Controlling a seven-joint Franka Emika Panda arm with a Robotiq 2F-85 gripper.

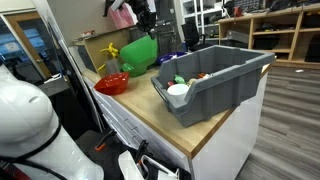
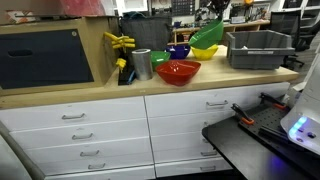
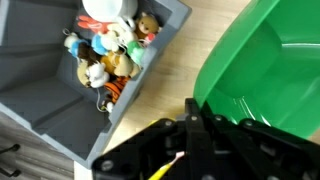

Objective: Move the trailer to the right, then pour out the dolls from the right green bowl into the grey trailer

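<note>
The green bowl, now held tilted above the counter, will be let go by my gripper on the wooden counter [image 1: 145,77] between the red bowl and the grey trailer.
My gripper [image 3: 196,110] is shut on the rim of the right green bowl [image 3: 265,60], holding it tilted above the counter. What shows of the bowl's inside in the wrist view is empty. The bowl [image 1: 140,52] hangs left of the grey bin [image 1: 215,80] in an exterior view, with the gripper [image 1: 147,30] above it. The other camera shows the same bowl [image 2: 207,35] tilted just left of the bin [image 2: 258,48]. In the wrist view, several small dolls [image 3: 110,55] and a white round cup [image 3: 105,10] lie in the bin [image 3: 60,100].
A red bowl [image 1: 112,84] sits on the wooden counter [image 1: 150,115] left of the bin. In an exterior view, a red bowl [image 2: 177,71], yellow bowl [image 2: 205,51], blue bowl [image 2: 178,50] and metal cup [image 2: 141,63] crowd the counter's middle. A black box [image 2: 45,58] stands beside them.
</note>
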